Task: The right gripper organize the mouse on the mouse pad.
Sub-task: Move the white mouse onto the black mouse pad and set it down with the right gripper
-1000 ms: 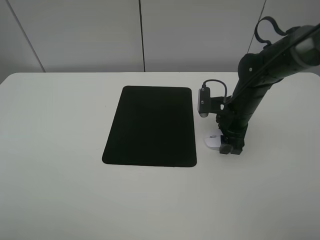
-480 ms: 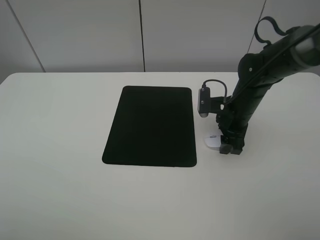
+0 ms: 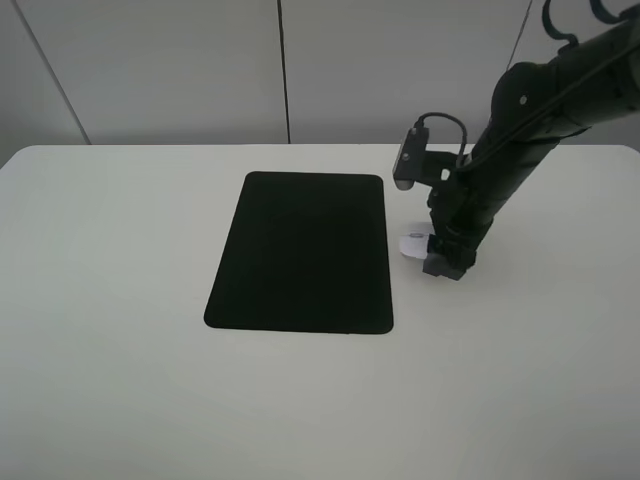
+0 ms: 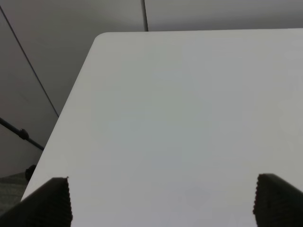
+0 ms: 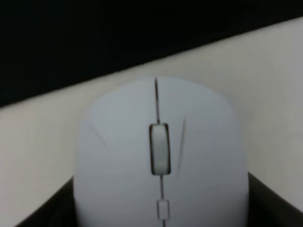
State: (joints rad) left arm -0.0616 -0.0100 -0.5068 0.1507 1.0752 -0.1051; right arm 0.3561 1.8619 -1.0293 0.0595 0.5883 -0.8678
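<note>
My right gripper has the white mouse. It will let go of the mouse on the black mouse pad (image 3: 319, 226), near the mouse pad's middle toward the back wall.
The white mouse (image 3: 413, 244) with a grey scroll wheel is held between the fingers of my right gripper (image 3: 436, 260), just right of the mouse pad's right edge and seemingly lifted off the table. The black mouse pad (image 3: 300, 250) lies flat in the middle of the white table. In the right wrist view the mouse (image 5: 160, 156) fills the frame, dark fingers (image 5: 45, 213) flank it, and the pad (image 5: 94, 38) lies beyond its nose. My left gripper (image 4: 163, 203) is open and empty over bare table; it does not show in the exterior high view.
The white table (image 3: 120, 380) reaches a grey panelled wall at the back. A small boxy module (image 3: 405, 168) with a cable sticks out from the right arm's wrist. The left wrist view shows a table corner (image 4: 102, 38) and the floor beyond.
My right gripper has risen and moved toward the back of the table with the mouse in it, from beside the pad's front right corner to beside the middle of its right edge.
</note>
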